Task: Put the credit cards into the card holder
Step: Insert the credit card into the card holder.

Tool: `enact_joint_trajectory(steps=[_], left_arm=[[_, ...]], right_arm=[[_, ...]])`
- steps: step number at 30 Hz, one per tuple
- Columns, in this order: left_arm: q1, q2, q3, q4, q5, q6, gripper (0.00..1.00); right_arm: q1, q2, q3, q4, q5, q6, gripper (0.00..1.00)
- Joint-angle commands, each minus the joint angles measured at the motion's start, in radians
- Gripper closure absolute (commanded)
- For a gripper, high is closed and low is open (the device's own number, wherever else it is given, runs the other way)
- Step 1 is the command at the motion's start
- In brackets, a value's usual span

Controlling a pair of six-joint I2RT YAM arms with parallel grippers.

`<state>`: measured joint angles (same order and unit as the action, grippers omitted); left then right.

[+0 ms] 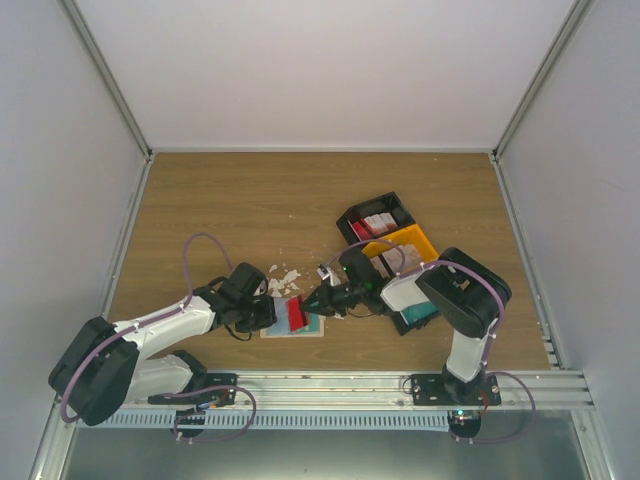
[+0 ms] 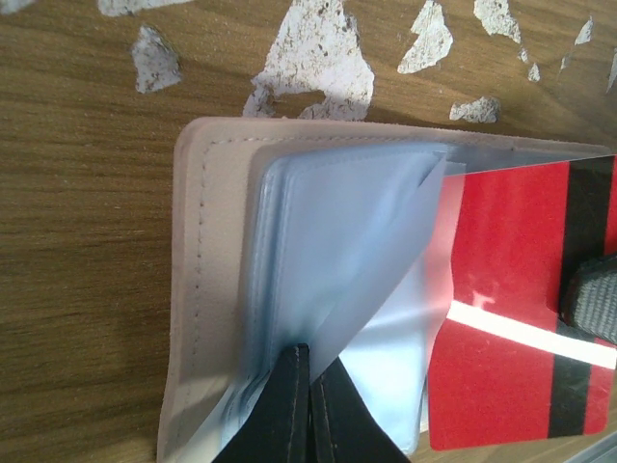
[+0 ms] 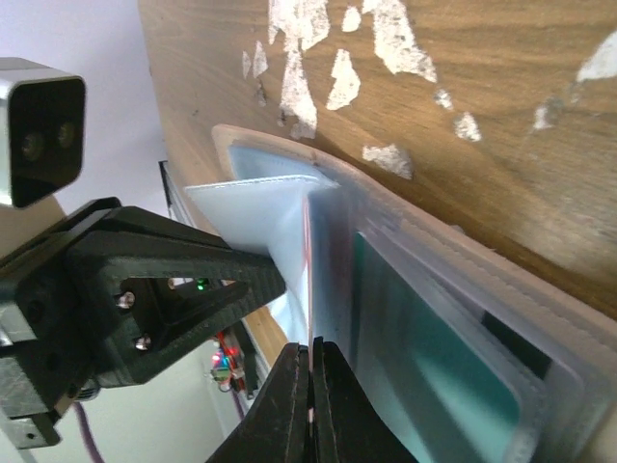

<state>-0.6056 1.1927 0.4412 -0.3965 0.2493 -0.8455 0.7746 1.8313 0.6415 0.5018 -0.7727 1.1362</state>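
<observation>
The red card sits shallow under the sleeve's lifted edge, so next my left hand releases the sleeve and steadies the card holder by its beige border [image 2: 188, 362].
The beige card holder [image 1: 293, 328] lies open on the table between my grippers, and fills the left wrist view [image 2: 207, 289]. My left gripper [image 2: 308, 359] is shut on one of its clear plastic sleeves [image 2: 357, 251] and lifts it. My right gripper [image 3: 311, 352] is shut on a red card [image 3: 308, 270] with a black stripe and holds it edge-on at the sleeve's opening. The red card also shows in the left wrist view [image 2: 511, 328], partly under the sleeve. A teal card [image 3: 434, 357] sits in a sleeve of the holder. In the top view my left gripper [image 1: 272, 312] and right gripper [image 1: 312, 303] almost meet.
White crumbly scraps [image 1: 280, 280] lie on the wood just behind the holder. A black bin [image 1: 375, 215] and a yellow bin [image 1: 405, 245] with more cards stand behind my right arm. A teal card [image 1: 420, 312] lies under that arm.
</observation>
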Motion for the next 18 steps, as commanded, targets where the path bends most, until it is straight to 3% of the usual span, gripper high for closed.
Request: enact_joint_trajectory(steps=[1, 9, 18], left_arm=[[0.003, 0.042, -0.06, -0.107, -0.077, 0.007, 1.0], [0.002, 0.048, -0.061, -0.101, -0.073, 0.012, 1.0], [0.002, 0.047, -0.062, -0.099, -0.07, 0.014, 0.99]], right_arm=[[0.008, 0.008, -0.013, 0.095, -0.031, 0.091, 1.0], [0.017, 0.016, 0.006, 0.017, 0.065, 0.012, 1.0], [0.033, 0.029, -0.027, 0.121, 0.104, -0.011, 1.0]])
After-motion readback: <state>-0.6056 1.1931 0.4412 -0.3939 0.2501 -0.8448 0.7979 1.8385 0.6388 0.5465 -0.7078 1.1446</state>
